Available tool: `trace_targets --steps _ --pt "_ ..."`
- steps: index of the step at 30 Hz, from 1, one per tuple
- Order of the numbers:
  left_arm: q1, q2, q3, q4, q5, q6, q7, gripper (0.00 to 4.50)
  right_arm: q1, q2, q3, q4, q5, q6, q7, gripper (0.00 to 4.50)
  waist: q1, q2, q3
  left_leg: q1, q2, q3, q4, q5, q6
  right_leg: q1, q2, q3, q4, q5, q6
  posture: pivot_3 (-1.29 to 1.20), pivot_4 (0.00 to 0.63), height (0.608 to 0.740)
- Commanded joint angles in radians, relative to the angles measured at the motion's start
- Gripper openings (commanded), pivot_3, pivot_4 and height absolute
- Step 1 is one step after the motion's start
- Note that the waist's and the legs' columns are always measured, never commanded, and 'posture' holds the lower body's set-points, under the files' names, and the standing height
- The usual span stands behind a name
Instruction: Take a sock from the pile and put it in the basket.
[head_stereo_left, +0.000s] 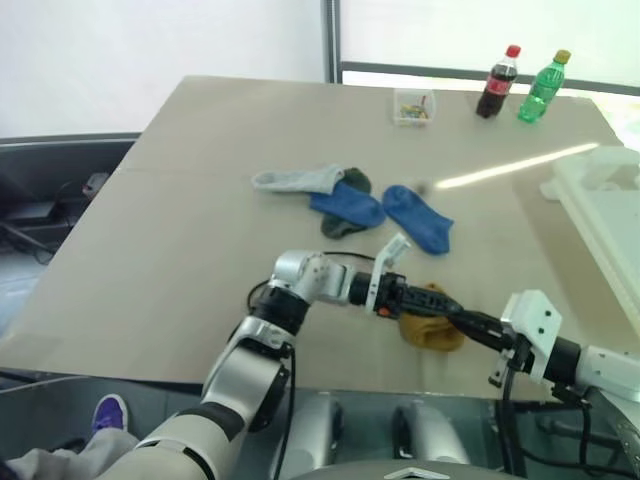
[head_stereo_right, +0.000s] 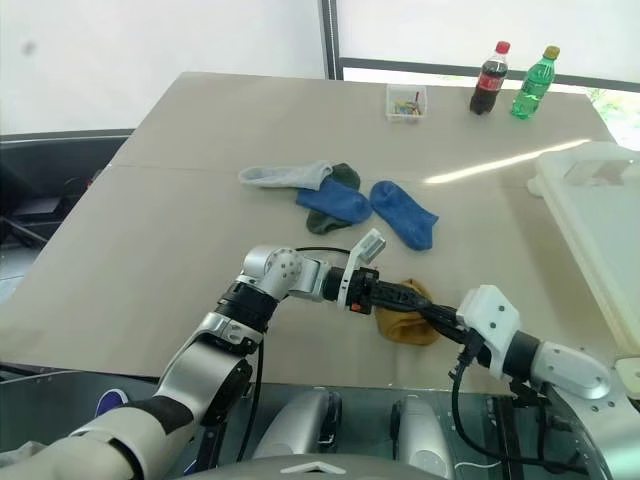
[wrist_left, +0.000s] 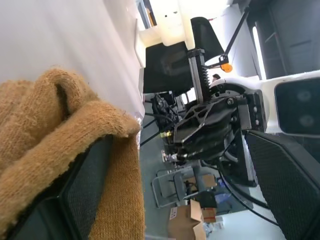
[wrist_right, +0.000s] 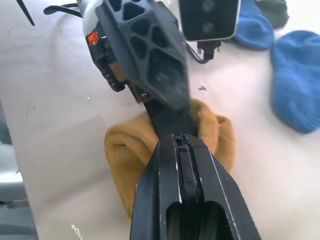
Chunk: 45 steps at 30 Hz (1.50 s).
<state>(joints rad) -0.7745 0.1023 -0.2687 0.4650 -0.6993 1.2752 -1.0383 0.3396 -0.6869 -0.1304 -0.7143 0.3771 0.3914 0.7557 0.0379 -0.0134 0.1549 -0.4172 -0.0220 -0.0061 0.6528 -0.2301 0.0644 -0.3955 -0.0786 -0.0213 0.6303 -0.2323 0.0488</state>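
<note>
With my left gripper's finger in the mustard sock's fold, that finger should draw out before my shut right gripper opens and takes the sock's basket side (head_stereo_left: 451, 338).
The pile lies mid-table: a grey sock (head_stereo_left: 297, 179), two blue socks (head_stereo_left: 348, 205) (head_stereo_left: 418, 218) and a dark green one (head_stereo_left: 340, 226). Apart from it, near the table's front edge, sits a crumpled mustard sock (head_stereo_left: 432, 330). My left gripper (head_stereo_left: 430, 298) reaches in from the left, open, with one finger (wrist_left: 75, 200) pressed against the mustard sock (wrist_left: 45, 130). My right gripper (wrist_right: 180, 140) is shut with nothing between its fingers, and its tips meet the left gripper's finger above that sock. The white basket (head_stereo_left: 600, 185) stands at the table's right side.
At the table's far edge stand a small clear box (head_stereo_left: 413, 106), a cola bottle (head_stereo_left: 498, 84) and a green bottle (head_stereo_left: 543, 88). The table's front edge runs just under both grippers. A dark chair sits off the table's left side.
</note>
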Motion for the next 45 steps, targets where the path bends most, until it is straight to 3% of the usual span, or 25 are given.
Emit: trace_targets --steps 1,4,10,16,21,27,32,36,37,45 --pt "0.019 0.006 -0.003 -0.016 0.003 0.007 -0.022 4.49 -0.01 0.018 0.001 -0.045 0.008 0.014 -0.038 0.0 0.0 0.0 0.0 0.0 0.0 0.0 0.0 0.0 0.0 0.0 0.0 0.0 0.0 0.0 0.0 0.0 0.15 0.729" --pt "0.028 0.037 0.074 -0.105 -0.066 0.054 -0.039 4.49 -0.04 0.056 0.025 -0.04 0.018 0.039 -0.079 0.0 -0.003 0.0 0.0 0.0 0.0 0.0 0.0 0.0 0.0 0.0 0.0 0.0 0.0 0.0 0.0 0.0 0.15 0.729" --pt "0.105 0.144 0.112 -0.333 -0.104 0.067 -0.018 4.49 -0.107 0.098 0.061 -0.015 0.045 0.071 -0.098 0.0 -0.015 0.001 0.001 -0.001 0.001 0.0 0.0 0.0 0.0 -0.002 0.0 0.001 0.001 0.0 0.0 0.0 0.15 0.729" --pt "0.257 0.254 0.116 -0.604 -0.043 -0.165 -0.014 4.49 -0.138 0.075 0.141 0.088 -0.049 0.091 -0.11 0.0 -0.017 0.001 0.001 -0.001 0.0 0.0 0.0 0.0 -0.001 -0.002 -0.002 0.001 0.001 0.0 -0.001 0.0 0.15 0.729" --pt "0.345 0.32 0.152 -0.707 0.003 -0.335 0.004 4.49 -0.075 -0.012 0.226 0.196 -0.196 -0.034 -0.063 0.0 -0.018 0.002 0.0 -0.001 0.0 0.0 -0.001 0.0 -0.001 -0.002 -0.003 0.001 0.0 0.0 -0.001 0.0 0.15 0.729" --pt "0.415 0.38 0.118 -0.725 0.114 -0.515 0.011 4.49 -0.123 0.046 0.076 0.083 0.004 0.049 -0.085 0.0 -0.014 0.002 0.0 0.0 0.0 0.0 -0.001 0.0 0.0 -0.002 -0.002 0.001 0.0 0.0 -0.001 0.0 0.15 0.729" --pt "0.444 0.391 0.117 -0.729 0.139 -0.583 0.013 4.5 -0.124 0.048 0.004 -0.024 0.13 0.148 -0.106 2.19 -0.01 0.002 0.001 -0.001 0.0 0.0 -0.001 0.0 0.0 -0.002 -0.002 0.001 0.0 0.0 -0.001 0.0 0.15 0.729" --pt "0.462 0.412 0.116 -0.731 0.158 -0.627 0.005 4.5 -0.152 0.051 -0.004 -0.03 0.148 0.228 -0.169 4.12 -0.013 0.002 0.001 -0.001 0.001 0.0 -0.001 0.0 0.0 -0.002 -0.002 0.001 0.0 0.0 -0.001 0.0 0.15 0.729" --pt "0.467 0.414 0.119 -0.731 0.161 -0.643 0.005 4.5 -0.166 0.045 0.016 -0.011 0.133 0.243 -0.177 4.43 -0.015 0.003 0.001 -0.001 0.0 0.0 -0.001 0.0 0.0 -0.002 -0.002 0.001 0.0 0.0 -0.001 0.0 0.15 0.729" --pt "0.51 0.446 0.104 -0.737 0.22 -0.777 -0.021 4.5 -0.234 0.028 0.11 0.132 0.079 0.444 -0.243 4.43 -0.02 0.003 0.001 -0.001 0.0 0.0 -0.002 0.0 0.0 -0.002 -0.002 0.001 -0.001 0.0 -0.001 0.0 0.15 0.729"
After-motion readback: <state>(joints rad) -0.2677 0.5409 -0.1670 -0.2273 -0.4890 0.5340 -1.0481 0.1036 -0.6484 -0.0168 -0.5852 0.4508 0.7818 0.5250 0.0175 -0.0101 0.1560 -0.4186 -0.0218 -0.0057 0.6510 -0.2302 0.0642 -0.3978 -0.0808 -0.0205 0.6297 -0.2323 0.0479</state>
